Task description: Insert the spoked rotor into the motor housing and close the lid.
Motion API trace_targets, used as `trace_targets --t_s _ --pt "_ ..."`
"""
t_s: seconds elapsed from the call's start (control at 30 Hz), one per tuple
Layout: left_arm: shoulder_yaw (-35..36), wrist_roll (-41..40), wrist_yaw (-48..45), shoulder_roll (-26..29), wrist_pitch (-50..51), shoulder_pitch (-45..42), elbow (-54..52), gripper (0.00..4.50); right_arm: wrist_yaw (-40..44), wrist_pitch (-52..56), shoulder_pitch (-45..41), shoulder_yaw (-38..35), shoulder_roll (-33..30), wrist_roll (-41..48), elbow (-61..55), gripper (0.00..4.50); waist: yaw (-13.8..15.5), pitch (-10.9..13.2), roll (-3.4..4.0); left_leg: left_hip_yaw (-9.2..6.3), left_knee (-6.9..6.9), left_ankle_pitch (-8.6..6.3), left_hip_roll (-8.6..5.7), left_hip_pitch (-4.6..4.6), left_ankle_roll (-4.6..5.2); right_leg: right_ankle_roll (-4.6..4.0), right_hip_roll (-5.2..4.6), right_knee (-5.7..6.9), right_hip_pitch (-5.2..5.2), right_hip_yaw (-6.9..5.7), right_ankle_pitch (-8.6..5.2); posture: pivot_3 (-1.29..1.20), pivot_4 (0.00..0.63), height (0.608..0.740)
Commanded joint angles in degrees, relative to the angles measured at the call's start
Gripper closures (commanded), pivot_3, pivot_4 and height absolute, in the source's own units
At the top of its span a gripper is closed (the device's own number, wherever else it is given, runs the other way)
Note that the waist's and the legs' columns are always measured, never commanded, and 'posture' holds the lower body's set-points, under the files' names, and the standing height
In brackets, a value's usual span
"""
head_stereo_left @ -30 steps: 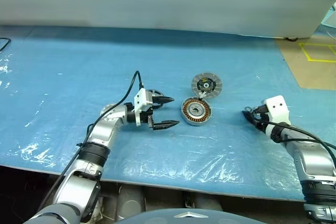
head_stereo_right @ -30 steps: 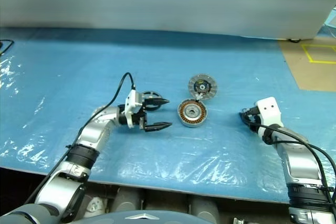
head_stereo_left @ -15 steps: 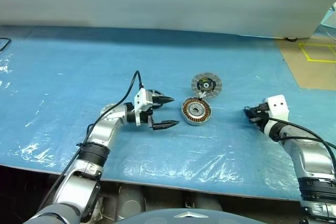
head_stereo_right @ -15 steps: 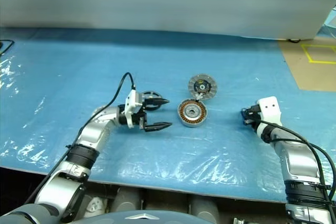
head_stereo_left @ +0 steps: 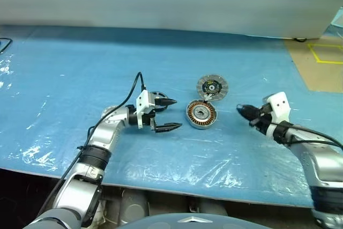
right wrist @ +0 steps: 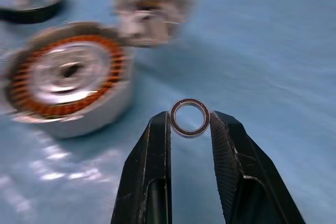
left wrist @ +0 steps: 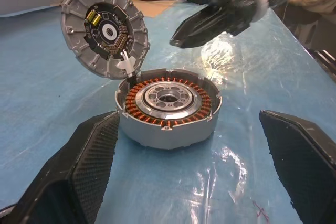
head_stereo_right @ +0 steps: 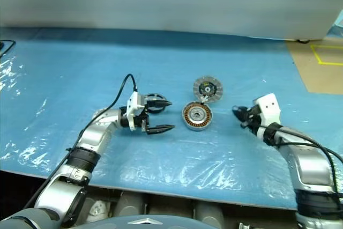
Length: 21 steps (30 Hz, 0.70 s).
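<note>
Next, I let go of the small metal ring with my right gripper at the centre of the motor housing (head_stereo_left: 201, 112) (right wrist: 70, 71), inside the housing's copper windings.
The motor housing (head_stereo_left: 201, 113), with copper windings around a silver centre, sits mid-table. The ribbed grey lid (head_stereo_left: 212, 87) stands tilted just behind it, black hub facing me. The spoked rotor (head_stereo_left: 156, 97) lies on the sheet left of the housing, partly behind my left gripper (head_stereo_left: 178, 113). That gripper is open and level, pointing at the housing, with its fingers (left wrist: 79, 166) on either side of it at a short distance. My right gripper (right wrist: 189, 121) hovers just right of the housing, shut on a small plain metal ring (right wrist: 189, 117) at its fingertips.
A blue plastic sheet (head_stereo_left: 80, 79) covers the table, crinkled near the front edge. A brown board with yellow tape (head_stereo_left: 321, 63) lies at the back right. A black cable (head_stereo_left: 4, 44) shows at the far left. A grey wall runs along the back.
My right gripper has swung left and slightly up, towards the housing. The left arm and the parts on the table have not moved.
</note>
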Motion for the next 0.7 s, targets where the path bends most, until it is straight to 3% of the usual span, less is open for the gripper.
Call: trace_targets --t_s 0.03,0.37,0.7 --pt "0.6 -1.1 -1.1 0.0 -0.4 -1.3 -0.3 0.00 2.2 3.6 -1.7 2.0 -2.0 3.7 -6.7 3.83 0.0 0.0 0.00 0.00 -0.01 0.00 -0.01 0.00 0.00 0.00 -0.01 0.00 0.00 0.01 0.00 0.00 0.150 0.740" --pt "0.4 -0.7 -1.3 -0.7 -1.1 -1.1 0.3 0.00 -5.3 8.1 -14.2 15.6 1.7 -3.4 -3.1 3.83 0.1 0.0 0.02 0.00 -0.01 0.01 -0.03 0.01 -0.02 0.00 -0.02 0.03 0.01 -0.01 0.00 0.00 0.150 0.740" --pt "0.8 -0.7 -1.0 -0.1 -1.0 -0.1 -0.4 0.00 -5.8 7.0 -15.3 18.8 2.4 -7.2 1.1 3.83 -0.1 0.0 0.02 -0.01 -0.02 0.01 -0.04 -0.04 -0.03 0.01 -0.02 0.06 -0.06 -0.01 0.01 0.00 0.150 0.740"
